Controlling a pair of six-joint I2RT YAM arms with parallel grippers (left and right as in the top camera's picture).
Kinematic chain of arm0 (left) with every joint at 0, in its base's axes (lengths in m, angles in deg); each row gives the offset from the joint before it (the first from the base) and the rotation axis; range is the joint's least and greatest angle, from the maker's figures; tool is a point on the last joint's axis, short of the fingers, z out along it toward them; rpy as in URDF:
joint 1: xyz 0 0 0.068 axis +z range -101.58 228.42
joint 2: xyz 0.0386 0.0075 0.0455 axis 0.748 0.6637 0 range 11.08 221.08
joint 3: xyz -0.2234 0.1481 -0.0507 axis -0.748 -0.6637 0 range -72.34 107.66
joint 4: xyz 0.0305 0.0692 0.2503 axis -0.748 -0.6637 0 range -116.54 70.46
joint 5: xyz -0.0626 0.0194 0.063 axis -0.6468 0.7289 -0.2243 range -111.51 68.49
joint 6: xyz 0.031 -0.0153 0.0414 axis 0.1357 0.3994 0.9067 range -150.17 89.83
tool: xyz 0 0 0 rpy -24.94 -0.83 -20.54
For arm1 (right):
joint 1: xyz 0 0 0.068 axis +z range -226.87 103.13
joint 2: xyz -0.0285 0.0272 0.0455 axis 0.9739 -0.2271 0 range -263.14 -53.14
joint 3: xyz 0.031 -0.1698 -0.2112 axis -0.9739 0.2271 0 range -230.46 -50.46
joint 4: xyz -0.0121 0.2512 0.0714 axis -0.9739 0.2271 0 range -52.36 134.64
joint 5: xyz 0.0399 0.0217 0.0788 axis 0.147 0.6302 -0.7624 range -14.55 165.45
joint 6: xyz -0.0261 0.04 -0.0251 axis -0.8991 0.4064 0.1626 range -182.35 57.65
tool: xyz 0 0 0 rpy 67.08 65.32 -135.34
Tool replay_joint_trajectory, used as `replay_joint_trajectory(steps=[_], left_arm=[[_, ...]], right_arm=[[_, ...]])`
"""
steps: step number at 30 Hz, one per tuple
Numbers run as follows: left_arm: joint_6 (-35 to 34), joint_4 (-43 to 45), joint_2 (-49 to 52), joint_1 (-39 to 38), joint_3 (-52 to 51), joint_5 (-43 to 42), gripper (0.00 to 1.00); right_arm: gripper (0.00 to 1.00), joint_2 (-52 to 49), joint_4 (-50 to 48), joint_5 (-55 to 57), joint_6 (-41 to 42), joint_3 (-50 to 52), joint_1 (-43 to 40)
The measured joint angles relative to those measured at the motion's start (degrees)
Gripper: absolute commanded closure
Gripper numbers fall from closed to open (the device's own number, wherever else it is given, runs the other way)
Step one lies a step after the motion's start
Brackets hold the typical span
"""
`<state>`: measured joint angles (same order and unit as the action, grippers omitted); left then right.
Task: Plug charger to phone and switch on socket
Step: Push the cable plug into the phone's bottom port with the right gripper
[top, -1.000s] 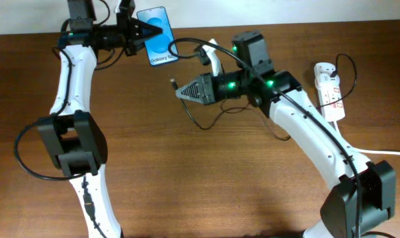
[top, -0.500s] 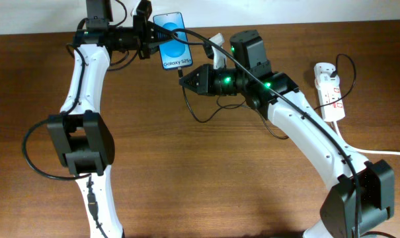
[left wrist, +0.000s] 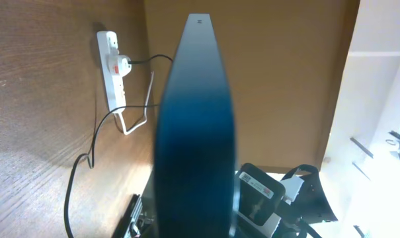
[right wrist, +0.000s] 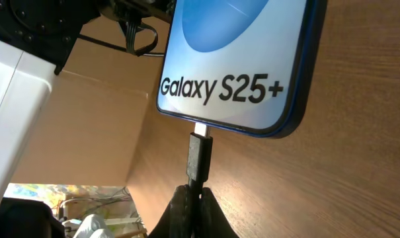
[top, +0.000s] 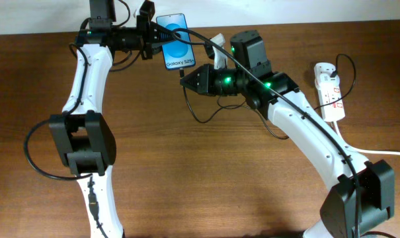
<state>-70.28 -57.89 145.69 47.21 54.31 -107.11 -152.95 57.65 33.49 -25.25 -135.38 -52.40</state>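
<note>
I will use my left gripper to let go of the phone, with its screen facing up, on the bare table (top: pixel 170 105) next to the thin black cable.
My left gripper (top: pixel 153 39) is shut on the phone (top: pixel 174 51) and holds it above the table at the back; its blue screen reads "Galaxy S25+". In the left wrist view the phone (left wrist: pixel 196 125) shows edge-on and hides the jaws. My right gripper (top: pixel 184 74) is shut on the charger's black connector (right wrist: pixel 200 157), whose silver tip touches the phone's bottom edge (right wrist: pixel 234 127). The thin black cable (top: pixel 203 119) loops under the right arm. The white socket (top: pixel 330 90) lies at the right, with a plug in it; it also shows in the left wrist view (left wrist: pixel 113 65).
A thick white cord (top: pixel 385 153) runs from the socket to the right table edge. A white piece is part of the right gripper. The table's back edge meets a pale wall (top: pixel 285 10).
The left gripper moved the phone right to meet the right gripper, which moved toward the back with the connector. The tip has closed on the phone's bottom edge.
</note>
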Motion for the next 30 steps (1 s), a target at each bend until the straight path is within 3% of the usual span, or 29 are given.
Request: replay_joint_trajectory(steps=[11, 30], left_arm=[[4.02, 0.22, 0.0, -0.11, 0.0, -1.03, 1.0], [4.55, -0.46, 0.0, -0.15, 0.02, 0.52, 1.0]], right_arm=[[0.96, 0.0, -0.09, 0.59, 0.0, 0.15, 0.02], [0.96, -0.11, -2.54, 2.03, 0.13, 1.18, -0.07]])
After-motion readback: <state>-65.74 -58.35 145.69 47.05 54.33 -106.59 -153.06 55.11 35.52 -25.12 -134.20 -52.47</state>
